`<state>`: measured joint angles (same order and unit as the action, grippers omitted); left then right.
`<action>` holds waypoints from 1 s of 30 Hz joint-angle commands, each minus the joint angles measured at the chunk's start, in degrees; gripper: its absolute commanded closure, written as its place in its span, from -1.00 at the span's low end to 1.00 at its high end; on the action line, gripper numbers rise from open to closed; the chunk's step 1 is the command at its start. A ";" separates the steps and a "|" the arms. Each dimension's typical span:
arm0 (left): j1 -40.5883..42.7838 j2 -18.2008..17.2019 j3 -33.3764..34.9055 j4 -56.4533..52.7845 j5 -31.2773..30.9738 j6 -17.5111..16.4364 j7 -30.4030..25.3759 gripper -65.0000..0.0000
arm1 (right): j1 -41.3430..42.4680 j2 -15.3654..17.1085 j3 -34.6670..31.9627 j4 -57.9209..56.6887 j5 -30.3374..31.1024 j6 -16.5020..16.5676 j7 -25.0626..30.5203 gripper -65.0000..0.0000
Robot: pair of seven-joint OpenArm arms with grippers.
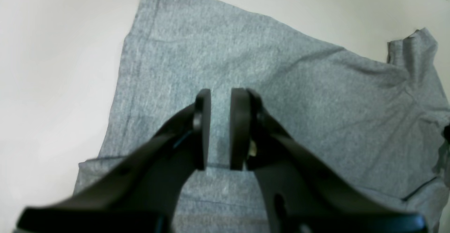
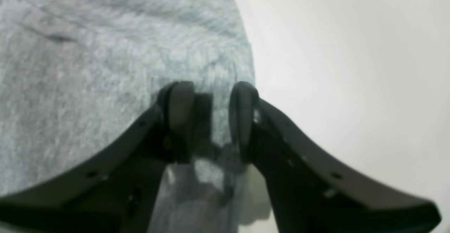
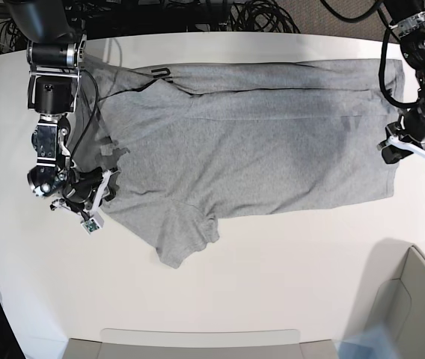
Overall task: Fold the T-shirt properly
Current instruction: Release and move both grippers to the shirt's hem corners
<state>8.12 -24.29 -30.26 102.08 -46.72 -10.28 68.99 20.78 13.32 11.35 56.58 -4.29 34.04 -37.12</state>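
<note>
Next, I close my right gripper on the shoulder edge [image 3: 129,224] [image 2: 241,39] of the T-shirt, where the near sleeve starts.
The heather-grey T-shirt [image 3: 250,149] lies spread flat across the white table [image 3: 287,262], plain side up, with one sleeve [image 3: 186,239] pointing toward the near edge. In the base view my left gripper [image 3: 396,146] is at the shirt's right-hand edge. The left wrist view shows this gripper [image 1: 219,131] well above the T-shirt [image 1: 281,85], its jaws slightly apart with nothing between them. My right gripper [image 3: 93,196] is at the shirt's left edge. From the right wrist view it [image 2: 211,120] stands open, low over the edge of the T-shirt [image 2: 88,68], gripping no cloth.
A grey bin [image 3: 414,314] stands at the near right corner, and a flat tray [image 3: 197,344] lies along the near edge. Black cables [image 3: 197,15] run behind the table's far edge. Bare white table [image 2: 351,85] lies beside the shirt.
</note>
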 commanded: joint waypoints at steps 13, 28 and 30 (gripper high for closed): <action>-0.87 -1.07 -0.38 -1.29 -0.89 -0.05 -0.73 0.65 | -19.59 3.16 0.29 27.95 0.03 0.38 -13.21 0.37; -2.71 -1.07 -0.29 -1.38 -1.15 -0.05 -0.64 0.65 | 7.75 0.08 1.79 9.40 5.13 0.38 -9.86 0.37; -2.71 -1.07 -0.29 -1.38 -1.15 -0.05 -0.64 0.65 | 11.09 0.08 0.12 0.26 5.13 0.38 -4.50 0.37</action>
<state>5.87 -24.16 -30.26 99.83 -47.18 -10.33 68.99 29.80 12.82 11.22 55.07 0.32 34.35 -42.26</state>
